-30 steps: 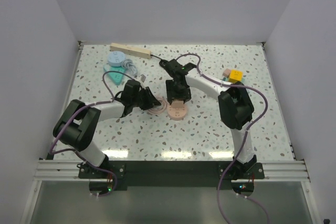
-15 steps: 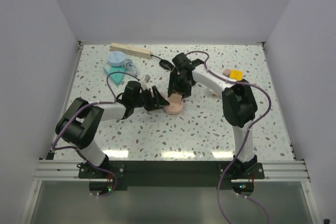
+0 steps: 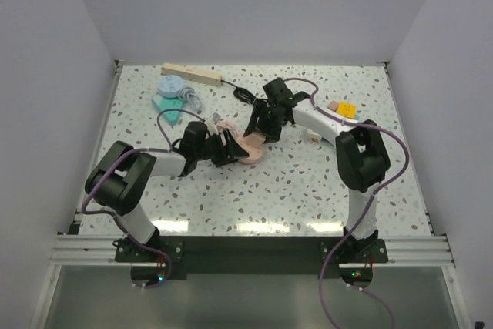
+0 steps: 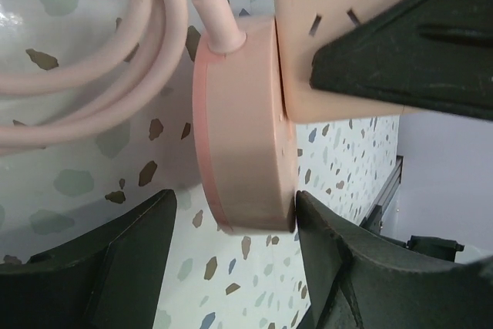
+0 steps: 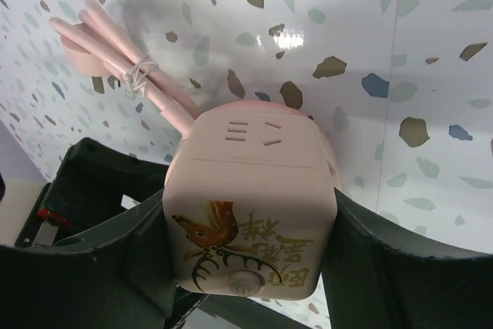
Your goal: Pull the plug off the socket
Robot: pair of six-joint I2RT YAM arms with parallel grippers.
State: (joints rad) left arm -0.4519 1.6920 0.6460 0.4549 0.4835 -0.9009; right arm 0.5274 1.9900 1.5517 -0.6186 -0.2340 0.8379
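Next, I let go of the pink outlet cube with my right gripper on the table (image 3: 315, 104) next to the peach cube, just past the white plug.
The socket (image 3: 192, 75), a long beige power strip with a thin black cord (image 3: 240, 95), lies at the table's far left, away from both grippers. My right gripper (image 5: 253, 206) is shut on a pink outlet cube (image 5: 250, 213) with a deer print and a button. The cube (image 4: 339, 44) is joined to a pink round disc (image 4: 243, 125) with a bundled pink cord (image 4: 115, 52). My left gripper (image 4: 231, 206) is open with its jaws on either side of the disc. One finger (image 4: 331, 252) touches the disc and the other stands apart. In the top view both grippers meet mid-table at the disc (image 3: 250, 149).
A light blue round device (image 3: 171, 85) and a teal piece (image 3: 169, 109) with a pale cord lie at the far left. A yellow cube (image 3: 347, 109) and a peach cube (image 3: 331, 105) sit at the right, behind the right arm.
The right gripper has tipped the pink cube and disc up off the table and shifted them back and left. The left gripper has moved right and brought its jaws around the disc.
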